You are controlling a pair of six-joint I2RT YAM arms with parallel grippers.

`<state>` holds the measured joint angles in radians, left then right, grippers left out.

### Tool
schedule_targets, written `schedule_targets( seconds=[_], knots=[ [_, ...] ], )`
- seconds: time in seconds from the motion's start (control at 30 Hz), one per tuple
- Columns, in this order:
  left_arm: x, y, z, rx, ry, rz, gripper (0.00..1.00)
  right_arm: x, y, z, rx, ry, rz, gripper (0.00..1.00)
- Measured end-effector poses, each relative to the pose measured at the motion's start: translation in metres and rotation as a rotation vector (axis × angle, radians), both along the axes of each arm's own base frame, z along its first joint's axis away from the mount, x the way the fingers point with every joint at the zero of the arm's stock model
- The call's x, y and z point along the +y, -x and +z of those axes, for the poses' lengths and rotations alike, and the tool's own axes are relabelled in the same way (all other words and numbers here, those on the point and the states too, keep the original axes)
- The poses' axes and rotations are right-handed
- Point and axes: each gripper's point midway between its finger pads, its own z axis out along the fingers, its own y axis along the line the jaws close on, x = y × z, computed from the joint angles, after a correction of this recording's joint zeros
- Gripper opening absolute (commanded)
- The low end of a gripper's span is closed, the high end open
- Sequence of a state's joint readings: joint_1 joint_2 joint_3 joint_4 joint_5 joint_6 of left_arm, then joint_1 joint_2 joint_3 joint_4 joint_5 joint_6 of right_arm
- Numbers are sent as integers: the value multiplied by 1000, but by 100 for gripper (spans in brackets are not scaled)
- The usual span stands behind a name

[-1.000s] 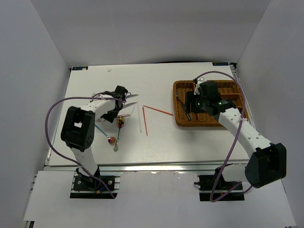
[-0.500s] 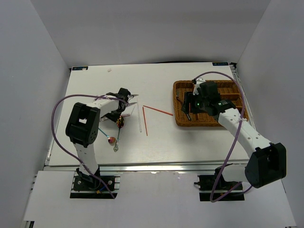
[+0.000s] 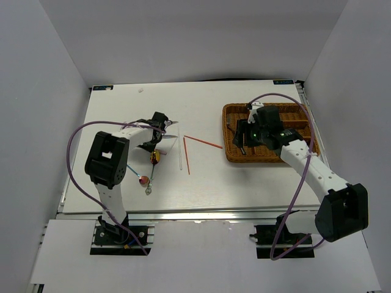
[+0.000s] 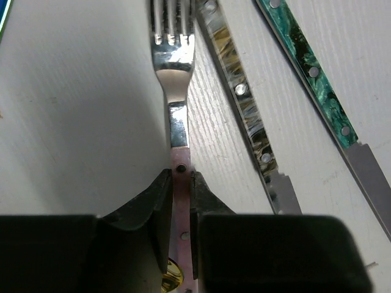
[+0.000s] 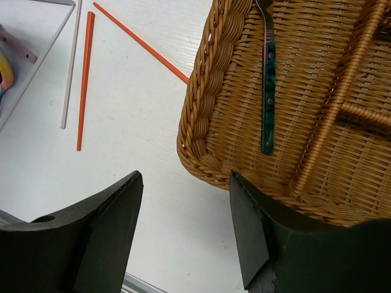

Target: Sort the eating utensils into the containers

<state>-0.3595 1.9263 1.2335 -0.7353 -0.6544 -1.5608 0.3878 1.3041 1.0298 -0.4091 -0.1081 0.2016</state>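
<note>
Next, my left gripper lets go of the silver fork next to the green-handled utensil in the wicker tray's long section (image 3: 239, 133).
In the left wrist view my left gripper (image 4: 181, 180) is shut on the pinkish handle of a silver fork (image 4: 173, 67) lying on the table. Beside it lie a knife with a brown mottled handle (image 4: 238, 91) and a knife with a green handle (image 4: 311, 73). A gold spoon bowl (image 4: 170, 278) shows under the jaws. From above, the left gripper (image 3: 160, 125) is at the table's left middle. My right gripper (image 5: 185, 183) is open and empty, hovering over the near left corner of the wicker tray (image 5: 201, 122). A green-handled utensil (image 5: 268, 91) lies in the tray's long section.
Two red chopsticks (image 3: 203, 142) (image 3: 186, 156) and two white ones lie between the arms. A red-bowled spoon (image 3: 143, 179) and small spoons (image 3: 149, 190) lie near the left arm. The tray (image 3: 263, 160) sits at the right.
The left gripper has shifted a little to the right onto the cutlery. The right gripper has drifted slightly left over the tray's corner.
</note>
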Motion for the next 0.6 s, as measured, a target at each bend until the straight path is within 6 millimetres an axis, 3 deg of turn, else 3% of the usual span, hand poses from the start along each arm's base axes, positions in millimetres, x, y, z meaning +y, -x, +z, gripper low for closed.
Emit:
schedule_targets(
  seconds=[0.27,0.47,0.6],
  knots=[
    [-4,-7,1,-34,28,12,1,-1,2,-5,10,5,1,64],
    [-8,-7,8,-52,56,17,0,-1,2,-4,6,5,2,64],
    [-9,-9,34,-117,75,9,0,-1,2,-4,5,5,2,64]
  ],
)
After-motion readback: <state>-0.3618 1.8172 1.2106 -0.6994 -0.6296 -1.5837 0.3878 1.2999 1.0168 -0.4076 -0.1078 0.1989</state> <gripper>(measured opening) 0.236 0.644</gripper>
